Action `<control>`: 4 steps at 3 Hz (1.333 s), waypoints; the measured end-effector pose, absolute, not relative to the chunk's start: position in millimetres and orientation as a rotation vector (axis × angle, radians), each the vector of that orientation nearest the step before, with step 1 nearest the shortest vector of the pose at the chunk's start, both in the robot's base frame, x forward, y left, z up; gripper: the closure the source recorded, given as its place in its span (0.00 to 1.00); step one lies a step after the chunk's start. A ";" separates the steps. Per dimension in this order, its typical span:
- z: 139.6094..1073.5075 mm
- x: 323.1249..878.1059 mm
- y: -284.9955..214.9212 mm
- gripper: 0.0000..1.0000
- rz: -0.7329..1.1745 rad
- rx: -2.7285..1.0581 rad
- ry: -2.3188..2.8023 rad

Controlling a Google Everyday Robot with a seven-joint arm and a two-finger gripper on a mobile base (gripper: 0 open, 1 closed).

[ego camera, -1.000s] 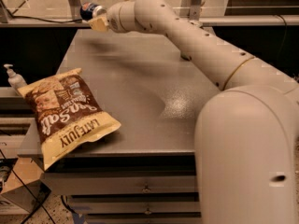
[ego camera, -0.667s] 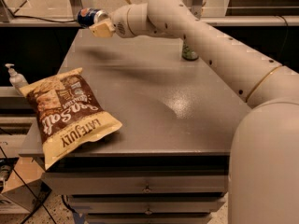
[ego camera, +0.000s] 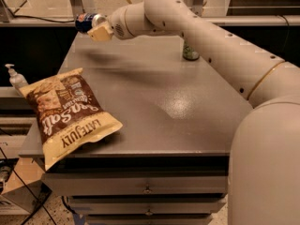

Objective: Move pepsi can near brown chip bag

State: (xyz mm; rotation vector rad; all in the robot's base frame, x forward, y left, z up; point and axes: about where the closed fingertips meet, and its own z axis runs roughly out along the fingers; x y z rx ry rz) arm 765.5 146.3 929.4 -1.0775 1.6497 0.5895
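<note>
I will use my gripper to set the pepsi can down on the grey table (ego camera: 106, 76) next to the far end of the brown chip bag.
The brown chip bag (ego camera: 68, 115) lies flat at the front left of the grey table (ego camera: 154, 102), partly over the left edge. My gripper (ego camera: 95, 26) is at the far left of the table, raised above it, and is shut on the pepsi can (ego camera: 86, 22). The blue can lies sideways in the grip, its silver end pointing right. The can hangs well behind and above the bag, apart from it.
A green can (ego camera: 190, 52) stands at the back right of the table, partly behind my arm. A soap pump bottle (ego camera: 15, 77) stands off the table's left side. Drawers (ego camera: 145, 189) sit under the table front.
My arm has swung right, carrying the pepsi can a little toward the front. The green can has come into view behind the arm. The bag has not moved.
</note>
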 end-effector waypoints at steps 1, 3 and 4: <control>928.7 732.9 141.4 1.00 0.573 -1.113 1.675; 899.1 651.9 127.7 1.00 0.629 -1.177 1.690; 890.7 619.7 111.1 1.00 0.650 -1.148 1.699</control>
